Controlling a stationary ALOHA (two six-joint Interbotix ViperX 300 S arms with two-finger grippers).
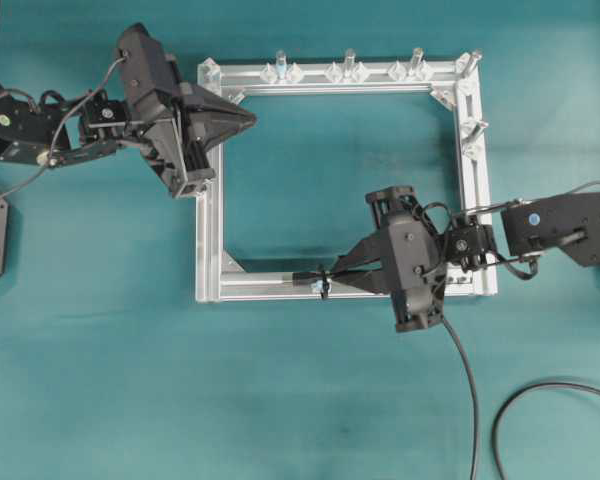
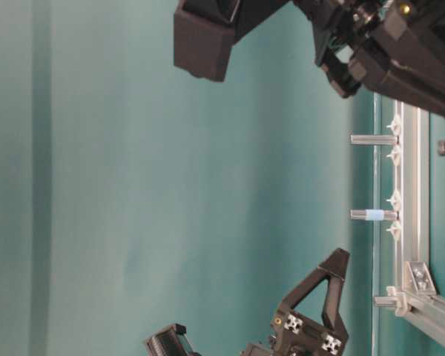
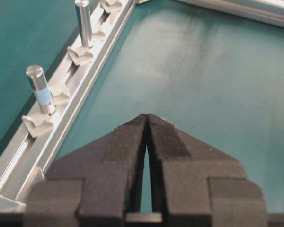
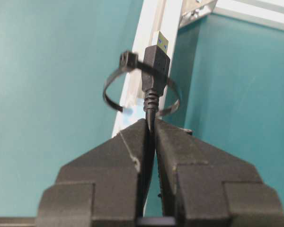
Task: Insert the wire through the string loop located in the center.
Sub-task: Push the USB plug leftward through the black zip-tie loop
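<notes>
The wire's black plug [image 1: 305, 278] sticks out past the cable tie loop, and my left gripper should go there next and close on it.
My right gripper [image 1: 352, 268] [image 4: 150, 122] is shut on the wire [image 4: 150, 101], a thin black cable, just behind its black plug [image 4: 155, 64] with a flat metallic tip [image 4: 160, 41]. The cable tie loop [image 4: 114, 75] [image 1: 322, 281] stands as a small black ring across the frame's near silver bar [image 1: 260, 288]. The plug lies inside the ring's outline and its tip shows past the far rim. The wire trails off behind the right wrist [image 1: 468, 380]. My left gripper [image 1: 246, 117] [image 3: 146, 116] is shut and empty, over the frame's far left corner.
The square aluminium frame [image 1: 208, 240] lies on the teal table. Silver upright posts [image 1: 349, 62] stand along its far bar and right bar [image 1: 472, 130]; two show in the left wrist view [image 3: 39, 90]. The wire's slack curves at the near right [image 1: 520, 400].
</notes>
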